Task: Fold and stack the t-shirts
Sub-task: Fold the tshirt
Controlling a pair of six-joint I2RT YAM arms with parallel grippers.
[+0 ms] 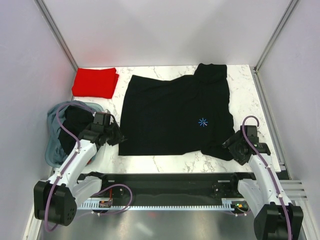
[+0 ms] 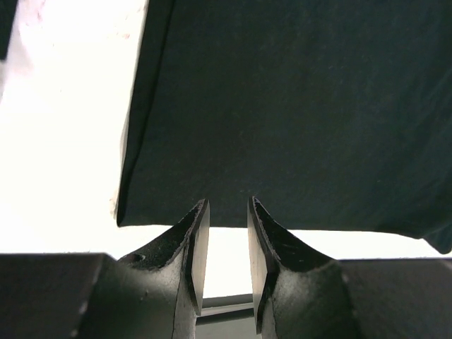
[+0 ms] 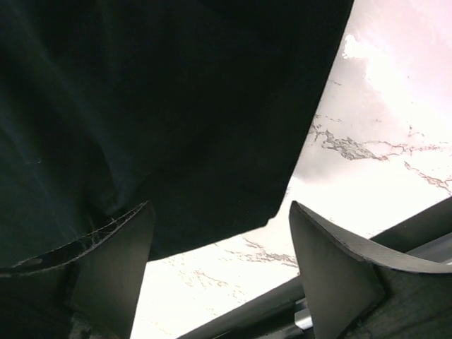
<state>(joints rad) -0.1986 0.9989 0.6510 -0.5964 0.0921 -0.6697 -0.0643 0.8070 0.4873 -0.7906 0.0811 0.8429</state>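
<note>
The robot's right gripper is over the outer corner of the black t-shirt's near sleeve, so it should move inward and grip the sleeve closer to the body (image 1: 215,151) before it folds.
A large black t-shirt (image 1: 175,115) with a small blue star mark lies spread flat on the marble table (image 1: 245,95). A bright red folded t-shirt (image 1: 95,82) lies at the back left. My left gripper (image 1: 120,138) sits at the black shirt's near left corner. In the left wrist view it (image 2: 228,208) is open by a narrow gap, tips at the hem of the shirt (image 2: 296,106), nothing between them. My right gripper (image 1: 226,145) is at the near right corner. In the right wrist view it (image 3: 220,212) is wide open and empty over the edge of the shirt (image 3: 176,106).
A grey-blue fabric tub (image 1: 52,145) stands at the left edge with dark cloth (image 1: 72,125) in it, just behind my left arm. White walls close in the table on three sides. A black rail (image 1: 170,182) runs along the near edge.
</note>
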